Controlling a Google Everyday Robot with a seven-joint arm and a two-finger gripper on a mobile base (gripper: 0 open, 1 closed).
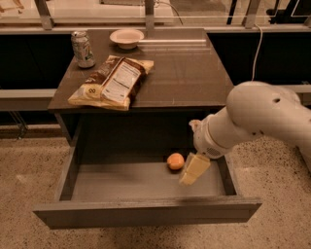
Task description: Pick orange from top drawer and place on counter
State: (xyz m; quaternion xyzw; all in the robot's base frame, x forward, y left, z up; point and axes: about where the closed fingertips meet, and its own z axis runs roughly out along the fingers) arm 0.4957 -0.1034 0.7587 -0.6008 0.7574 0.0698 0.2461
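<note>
Next, my gripper grasps the orange's side [180, 161] nearest the white arm, inside the open top drawer.
The orange [175, 161] lies on the floor of the open top drawer [146, 212], right of its middle. My gripper [193, 170] hangs inside the drawer just right of the orange, close beside it and apart from it. The white arm reaches in from the right. The dark brown counter [184, 73] is above the drawer.
On the counter stand a soda can [83, 49] at the back left, a pale bowl [127, 38] at the back, and a chip bag [112, 82] at the front left. A pale ledge with metal posts [149, 14] runs behind.
</note>
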